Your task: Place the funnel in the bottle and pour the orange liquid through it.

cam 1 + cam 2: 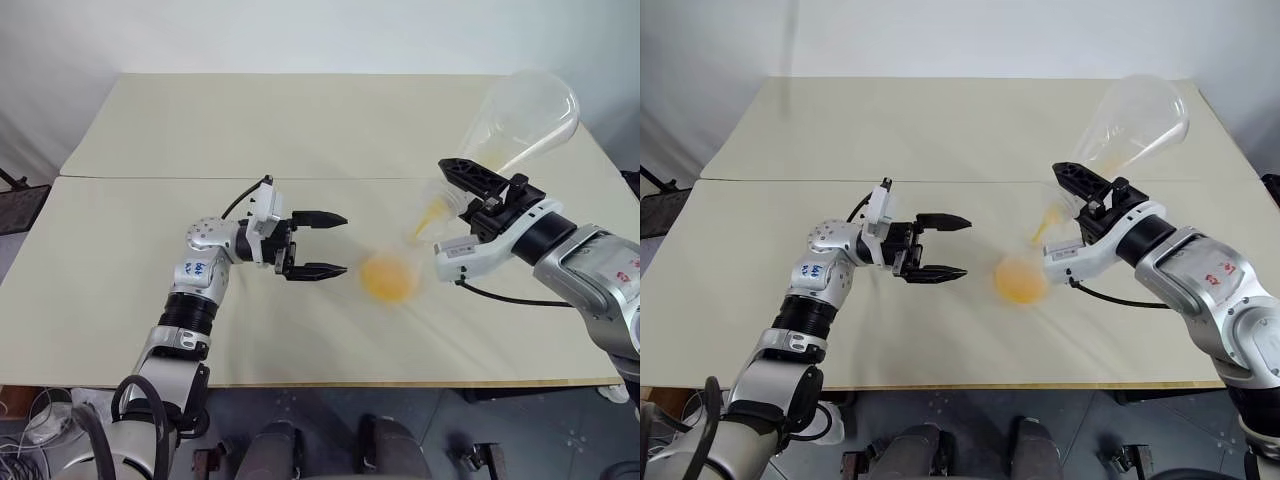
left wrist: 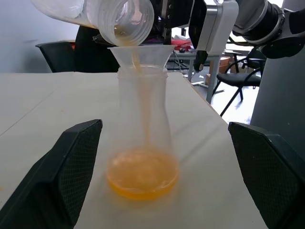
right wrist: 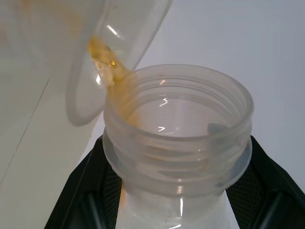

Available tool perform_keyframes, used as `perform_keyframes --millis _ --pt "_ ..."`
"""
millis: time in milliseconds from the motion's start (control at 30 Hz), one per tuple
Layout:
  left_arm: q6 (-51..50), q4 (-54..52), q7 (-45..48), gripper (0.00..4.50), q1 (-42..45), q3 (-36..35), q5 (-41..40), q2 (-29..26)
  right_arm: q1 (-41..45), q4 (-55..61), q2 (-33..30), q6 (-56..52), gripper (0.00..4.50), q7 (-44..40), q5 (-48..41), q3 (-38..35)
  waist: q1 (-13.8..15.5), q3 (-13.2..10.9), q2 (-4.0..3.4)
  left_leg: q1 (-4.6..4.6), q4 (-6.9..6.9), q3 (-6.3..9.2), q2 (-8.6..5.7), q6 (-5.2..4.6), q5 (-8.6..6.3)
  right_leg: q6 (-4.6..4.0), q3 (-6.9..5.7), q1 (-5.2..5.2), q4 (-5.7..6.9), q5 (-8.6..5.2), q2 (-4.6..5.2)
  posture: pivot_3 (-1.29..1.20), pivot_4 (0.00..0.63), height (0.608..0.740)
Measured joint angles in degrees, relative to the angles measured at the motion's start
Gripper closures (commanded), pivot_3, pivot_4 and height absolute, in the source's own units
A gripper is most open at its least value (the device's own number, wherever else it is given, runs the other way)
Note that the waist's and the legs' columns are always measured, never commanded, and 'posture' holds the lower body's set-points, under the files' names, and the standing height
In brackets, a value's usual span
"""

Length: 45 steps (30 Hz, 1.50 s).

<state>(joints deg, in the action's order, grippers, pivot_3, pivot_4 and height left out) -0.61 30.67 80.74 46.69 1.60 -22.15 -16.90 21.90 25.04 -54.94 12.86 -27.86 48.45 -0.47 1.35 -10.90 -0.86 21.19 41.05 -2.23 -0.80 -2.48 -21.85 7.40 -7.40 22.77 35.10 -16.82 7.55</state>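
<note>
Next, my right gripper sets the clear flask down on the table (image 1: 523, 257) between the bottle and the side edge of the table.
The bottle (image 2: 143, 107) stands upright on the table with the funnel (image 2: 141, 55) seated in its neck. A pool of orange liquid (image 2: 142, 177) lies in its base, and a thin orange stream runs down through the funnel. My right gripper (image 1: 447, 212) is shut on the neck of a second clear flask (image 1: 522, 118), which is tipped with its mouth (image 3: 176, 126) over the funnel. My left gripper (image 1: 342, 243) is open, level and just left of the bottle, and its fingers do not touch it.
The cream table (image 1: 200, 130) has a seam across its middle and wide bare room behind and to the left. Its front edge runs close below the arms. A dark object (image 1: 15, 205) stands off the left edge. Chairs (image 2: 240, 90) stand beyond the table.
</note>
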Motion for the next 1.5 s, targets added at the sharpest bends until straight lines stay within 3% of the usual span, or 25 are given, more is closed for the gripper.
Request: perform_keyframes --millis 1267,1500 --pt "0.0 1.4 0.2 0.0 1.5 0.0 1.0 -2.4 1.4 -1.7 -1.1 5.2 2.03 2.4 1.0 -0.3 0.0 0.0 0.0 0.0 0.0 0.01 0.0 0.0 0.0 0.0 0.0 0.0 0.02 0.0 0.0 0.0 0.15 0.74" --pt "0.1 1.3 0.2 0.0 1.6 0.0 1.1 -2.4 -1.2 1.3 5.9 -4.1 2.03 -2.8 -7.9 -4.3 0.0 0.0 0.01 0.0 0.03 0.02 0.0 -0.02 0.01 0.03 -0.02 0.0 0.07 0.02 0.0 0.0 0.15 0.74"
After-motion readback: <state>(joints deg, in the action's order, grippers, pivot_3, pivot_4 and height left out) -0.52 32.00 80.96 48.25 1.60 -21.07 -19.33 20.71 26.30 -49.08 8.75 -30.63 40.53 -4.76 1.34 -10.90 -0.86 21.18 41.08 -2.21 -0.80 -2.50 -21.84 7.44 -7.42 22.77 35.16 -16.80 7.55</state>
